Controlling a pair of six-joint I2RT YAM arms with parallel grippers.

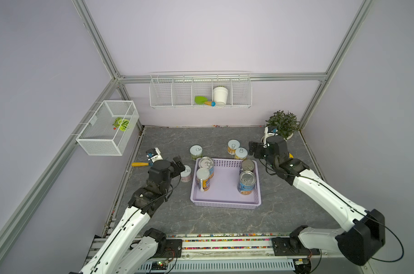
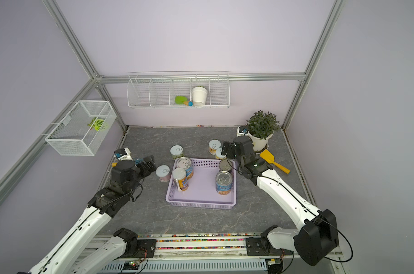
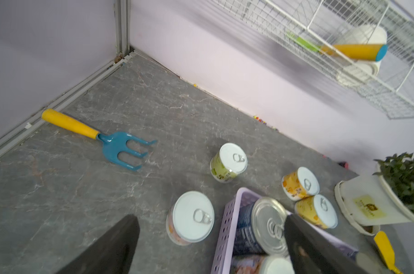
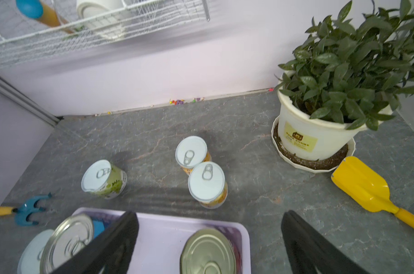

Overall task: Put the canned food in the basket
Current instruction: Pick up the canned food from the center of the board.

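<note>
Next, I close my right gripper around the upper sides point(image 1: 240, 154) point(image 4: 209, 191) of the yellow-label can that is nearer the lavender basket, just under that can's lid.
The lavender basket point(image 1: 225, 204) sits mid-table and holds several upright cans: silver-topped blue ones point(image 1: 206, 164) point(image 1: 246, 182), a dark one point(image 1: 247, 165) and a pale-lidded one point(image 1: 203, 177). Outside it stand a green-label can point(image 1: 196, 152), two yellow-label cans point(image 1: 233, 146) point(image 1: 240, 153) behind the basket, and a pale-lidded can point(image 3: 191, 218) beside its left wall. My left gripper point(image 1: 181, 164) point(image 3: 209, 219) hovers open over that can and the basket's left edge, holding nothing. My right gripper point(image 1: 251, 149) point(image 4: 208, 214) is open above the basket's far right corner, near the yellow cans.
A blue hand fork with a yellow handle point(image 3: 120, 149) lies at the far left. A yellow shovel point(image 2: 273, 161) and a potted plant point(image 1: 283, 124) occupy the far right corner. A wire rack point(image 1: 200, 92) hangs on the back wall, a mesh basket point(image 1: 107, 128) on the left wall.
</note>
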